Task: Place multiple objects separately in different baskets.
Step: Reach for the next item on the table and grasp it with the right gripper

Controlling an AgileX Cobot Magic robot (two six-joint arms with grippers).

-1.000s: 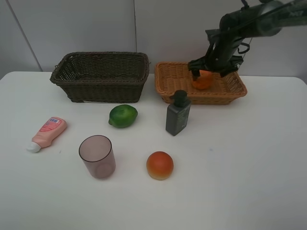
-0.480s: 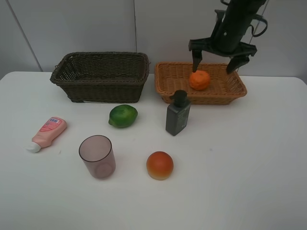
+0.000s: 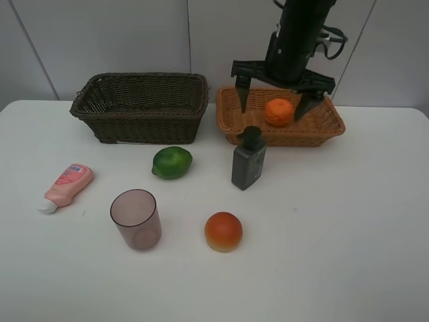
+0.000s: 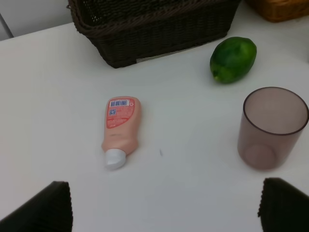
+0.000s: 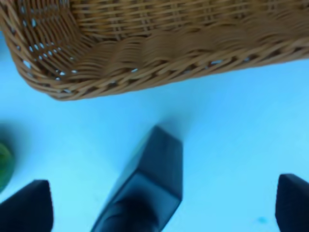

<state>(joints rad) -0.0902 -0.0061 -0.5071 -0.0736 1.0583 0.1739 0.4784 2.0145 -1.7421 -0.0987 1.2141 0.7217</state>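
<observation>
The robot's right gripper will come down over the dark grey pump bottle and close on the upper part of the bottle's body (image 3: 249, 154) (image 5: 160, 175), just under its pump.
The orange mandarin (image 3: 279, 113) lies in the light tan basket (image 3: 330, 125). My right gripper (image 3: 273, 102) hangs open and empty above the bottle in front of that basket. The right wrist view shows its fingertips (image 5: 24, 209) spread either side of the dark grey pump bottle (image 5: 145, 191) (image 3: 248, 161), which stands upright in front of the basket. The dark brown basket (image 3: 141, 106) is empty. On the table lie the green lime (image 3: 171, 162), pink tube (image 3: 67, 186), mauve cup (image 3: 136, 219) and red-orange fruit (image 3: 223, 231). My left gripper (image 4: 166, 212) is open above the tube (image 4: 120, 130).
A white wall runs close behind both baskets. The white table (image 3: 348, 221) has bare surface to the right and front. In the left wrist view the cup (image 4: 273, 126) and lime (image 4: 233, 59) lie in front of the dark basket (image 4: 154, 29).
My right gripper rose, wide open, from the mandarin in the tan basket and shifted left. The mandarin stays in the basket.
</observation>
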